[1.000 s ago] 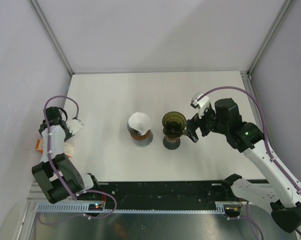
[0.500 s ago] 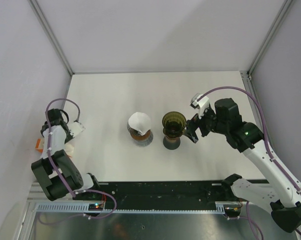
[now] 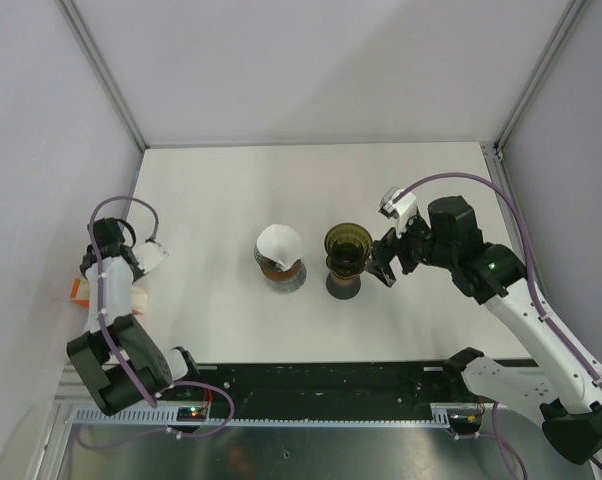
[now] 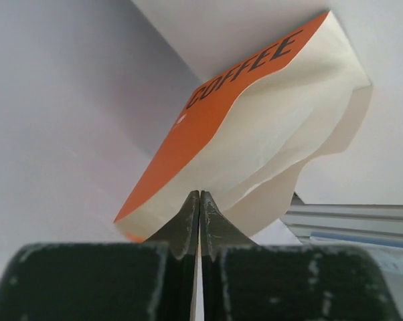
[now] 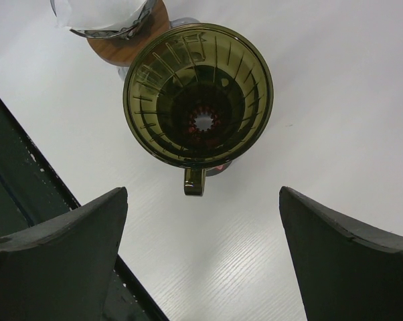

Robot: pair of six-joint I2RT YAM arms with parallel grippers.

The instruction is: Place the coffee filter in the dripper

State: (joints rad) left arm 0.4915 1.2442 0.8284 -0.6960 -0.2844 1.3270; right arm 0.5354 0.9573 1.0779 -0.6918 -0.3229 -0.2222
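Note:
My left gripper's fingers meet empty while the filter lies flat inside the orange pack. Next, I open them and reach in to pinch the filter's edge [image 4: 236,194].
The dark olive glass dripper [image 3: 347,245] stands on its base mid-table, empty; in the right wrist view its cone [image 5: 199,93] faces me, with the small handle toward my fingers. My right gripper [image 3: 386,262] is open just right of it, jaws wide apart [image 5: 203,192] and touching nothing. My left gripper [image 3: 118,282] is at the table's left edge, jaws pressed together [image 4: 199,200] on a thin cream coffee filter sheet at the orange "COFFEE" filter pack [image 4: 221,127]. The pack also shows in the top view [image 3: 78,292].
A glass server with a wooden collar and a white filter in its top [image 3: 279,252] stands just left of the dripper; it also shows in the right wrist view [image 5: 114,27]. The table's black near edge [image 5: 27,200] lies left of my right fingers. Enclosure walls surround the table.
My left wrist has shifted slightly toward the near edge at the filter pack. My right gripper has edged a little closer to the dripper, still open.

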